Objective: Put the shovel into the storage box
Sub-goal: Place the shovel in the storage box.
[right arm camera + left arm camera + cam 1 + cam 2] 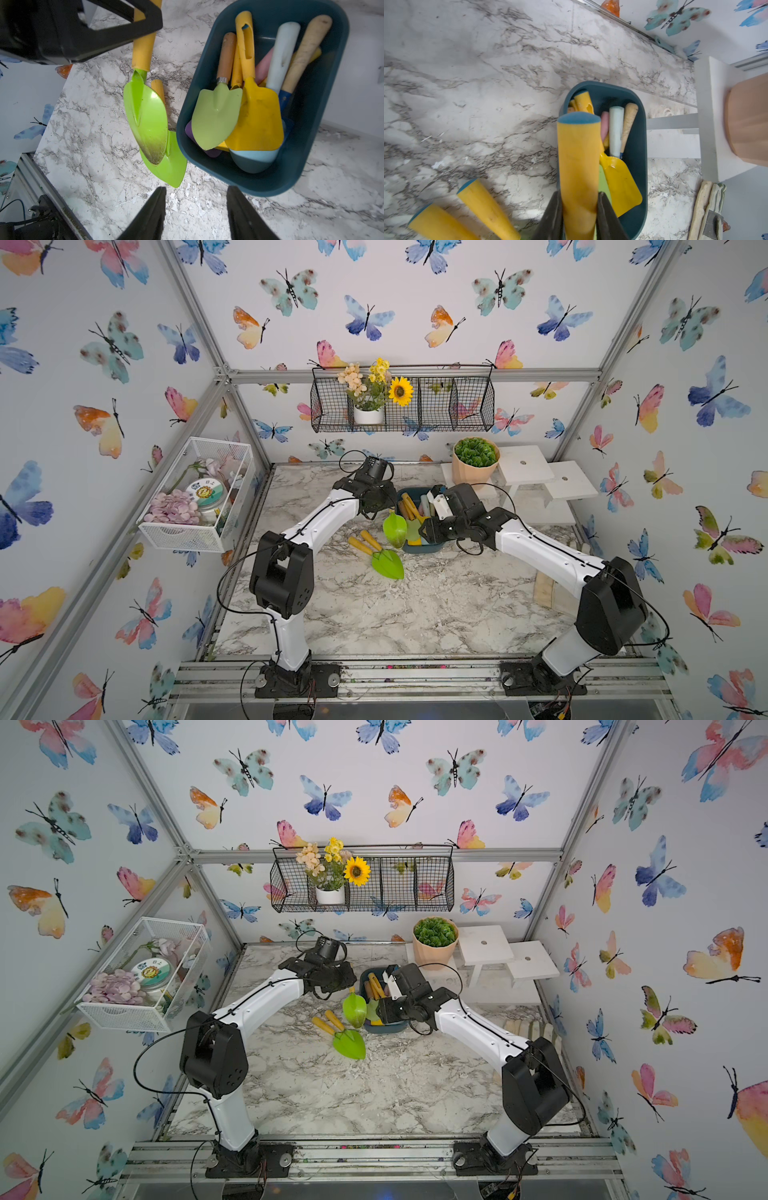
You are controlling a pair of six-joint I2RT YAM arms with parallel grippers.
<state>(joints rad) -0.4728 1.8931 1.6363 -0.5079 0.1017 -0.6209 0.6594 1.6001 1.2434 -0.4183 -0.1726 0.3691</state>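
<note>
Next, I let go of the green-bladed shovel with my left gripper inside the storage box (406, 523) (588, 176), next to the yellow shovel.
The shovel (145, 116) has a yellow handle (578, 155) and a bright green blade (395, 529). It hangs blade-down above the table, just left of the storage box. My left gripper (579, 196) is shut on its handle. The storage box (428, 548), a dark teal tray (311, 104), holds several toy shovels with yellow, green, blue and wooden parts. My right gripper (196, 188) is open and holds nothing. It hovers over bare marble at the box's near end (384, 1028). Two more green shovels (388, 564) lie on the table in front of the held one.
A peach pot with a green plant (475, 460) and white stands (525, 464) sit behind and to the right of the box. A white wire-mesh basket (195, 493) hangs on the left wall, a black wire basket (403, 406) on the back wall. Gloves (708, 207) lie at the right.
</note>
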